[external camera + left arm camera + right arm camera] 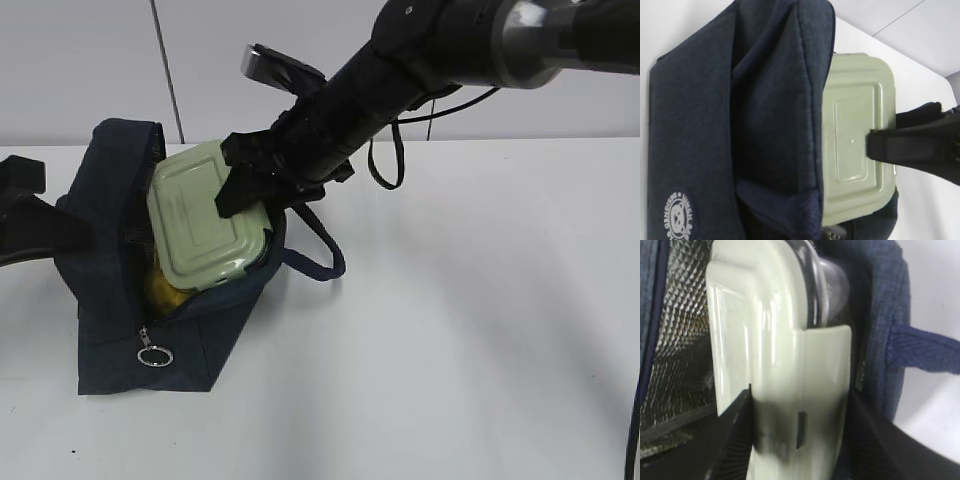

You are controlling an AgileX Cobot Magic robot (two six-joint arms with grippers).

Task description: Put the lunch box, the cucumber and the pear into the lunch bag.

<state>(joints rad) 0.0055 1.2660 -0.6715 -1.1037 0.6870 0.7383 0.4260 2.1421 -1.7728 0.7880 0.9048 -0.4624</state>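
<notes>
The lunch box sticks out tilted from the lunch bag's opening, so I need to release it with my right gripper and grip the lunch bag's rim (279, 244) beside the loop handle.
The lunch bag (110, 330) stands open on the white table, its mouth facing up and right. My right gripper (255, 200) is shut on the lunch box (195, 215), one finger on the sage-green lid (855, 120), and holds it tilted, partly inside the mouth. In the right wrist view the gripper (800, 405) clamps the box (765, 330) at its lid clip. The yellow pear (165, 290) shows inside the bag under the box. The cucumber is hidden. My left gripper (65, 215) is at the bag's left edge with the fabric drawn to it; its jaws are covered by cloth.
The zipper's ring pull (154, 355) hangs at the bag's front corner. A loop handle (325, 255) sticks out from the right side of the bag. The silver lining (685, 330) shows inside. The white logo (679, 217) is on the bag's outer side.
</notes>
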